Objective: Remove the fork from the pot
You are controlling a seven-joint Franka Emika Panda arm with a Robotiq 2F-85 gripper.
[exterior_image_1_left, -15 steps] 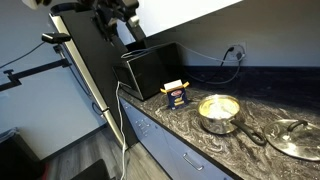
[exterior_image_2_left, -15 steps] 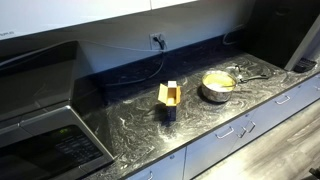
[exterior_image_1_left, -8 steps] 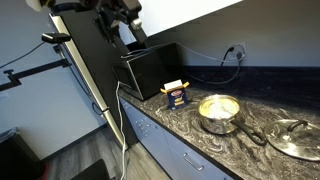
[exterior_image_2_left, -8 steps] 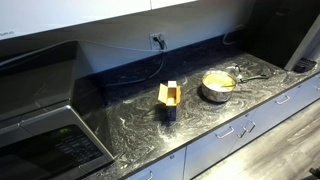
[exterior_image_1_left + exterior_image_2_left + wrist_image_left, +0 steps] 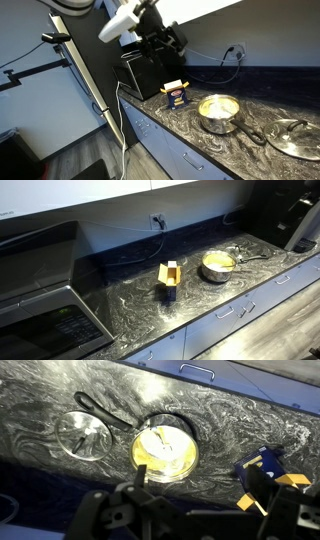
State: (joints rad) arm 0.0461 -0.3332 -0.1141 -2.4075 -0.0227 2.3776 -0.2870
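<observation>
The robot's gripper needs to next move down to the fork's handle [image 5: 214, 110] [image 5: 156, 430] and close there, beside the pot's rim near the front edge of the counter.
The pot [image 5: 218, 112] is a small shiny steel saucepan with a yellow-glowing inside, standing on the dark marbled counter. It shows in both exterior views [image 5: 217, 264] and in the wrist view [image 5: 165, 450]. Its long handle [image 5: 108, 415] points toward the lid. The fork is not clear; only pale glints [image 5: 158, 442] show inside the pot. My gripper [image 5: 168, 40] hangs high in the air, well above and to the side of the pot. In the wrist view its fingers [image 5: 198, 480] are spread wide with nothing between them.
A flat silvery lid [image 5: 83, 434] with a knob lies by the pot's handle [image 5: 294, 137]. A blue and yellow box [image 5: 176, 93] stands on the counter [image 5: 169, 280]. A black appliance [image 5: 148, 68] stands behind it. A microwave [image 5: 45, 325] sits at the counter's end.
The arm has swung from the upper left toward the middle of the exterior view, closer to the pot. The pot, lid and box have not moved.
</observation>
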